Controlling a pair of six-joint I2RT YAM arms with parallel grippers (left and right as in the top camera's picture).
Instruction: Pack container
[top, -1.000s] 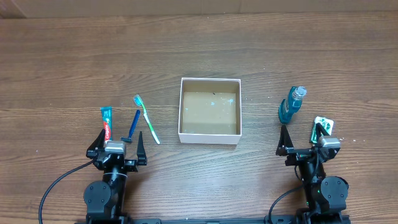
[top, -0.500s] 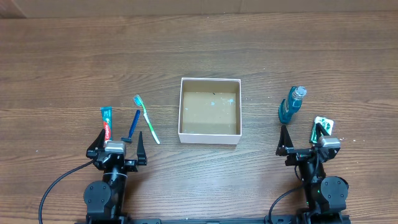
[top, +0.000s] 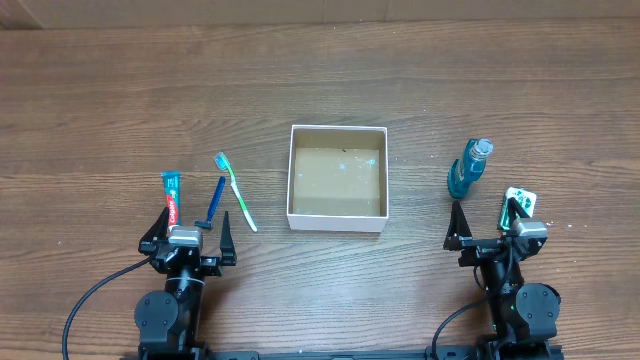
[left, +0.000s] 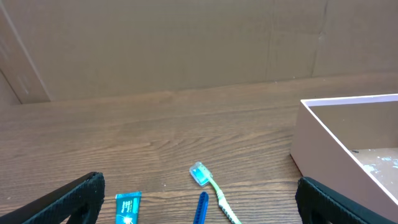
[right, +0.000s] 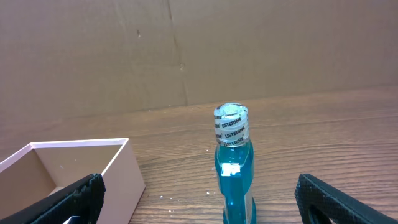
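I should close my right gripper on the upper body (top: 474, 160) (right: 234, 158) of the teal mouthwash bottle, at the spot that sits just below the cap of the bottle.
The container (top: 337, 131) is a square white-walled cardboard box with a brown inside, at the table's middle; it holds nothing. Its wall shows in the left wrist view (left: 323, 149) and the right wrist view (right: 134, 174). A green toothbrush (top: 236, 191), a blue razor (top: 214, 203) and a toothpaste tube (top: 171, 194) lie left of it; they also show in the left wrist view (left: 211, 186). A teal mouthwash bottle (top: 468, 168) stands upright to the right, seen in the right wrist view (right: 233, 168). My left gripper (top: 187, 232) and right gripper (top: 485, 222) are open and empty at the front edge.
A small green-and-white packet (top: 520, 200) lies right of the bottle, by my right gripper's finger. A cardboard wall (left: 186, 43) stands behind the wooden table.
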